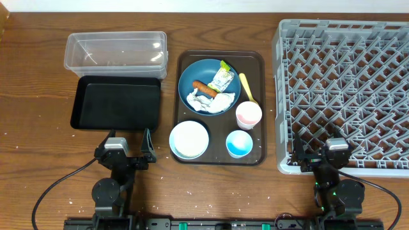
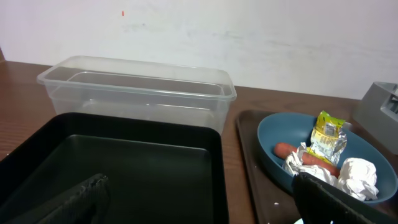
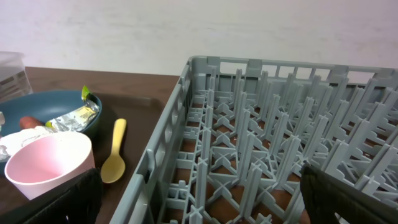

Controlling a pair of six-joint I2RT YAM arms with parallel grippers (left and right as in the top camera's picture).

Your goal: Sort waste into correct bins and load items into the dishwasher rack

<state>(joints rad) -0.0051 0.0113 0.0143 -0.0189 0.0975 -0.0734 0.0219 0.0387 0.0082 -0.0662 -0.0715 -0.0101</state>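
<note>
My left gripper is to go to the light-blue cup next and close on its rim (image 1: 228,145) on the side facing the white bowl.
On the brown serving tray (image 1: 255,64) a dark-blue dish (image 1: 192,75) holds a sausage (image 1: 203,87), crumpled tissue (image 1: 212,102) and a green-and-white wrapper (image 1: 223,79). A yellow spoon (image 1: 248,89), pink cup (image 1: 248,115), light-blue cup (image 1: 239,144) and white bowl (image 1: 189,138) lie beside it. My left gripper (image 1: 130,150) stands open and empty at the near edge of the black tray (image 2: 124,155), with the clear tub (image 2: 137,87) behind. The open, empty right gripper (image 3: 199,199) hovers over the near-left corner of the grey dishwasher rack (image 3: 249,124).
The rack (image 1: 345,89) fills the right side of the table. The tub (image 1: 115,51) and black tray (image 1: 117,102) sit at the left, close against each other. Bare wood runs along the front edge, and cables trail from both arm bases.
</note>
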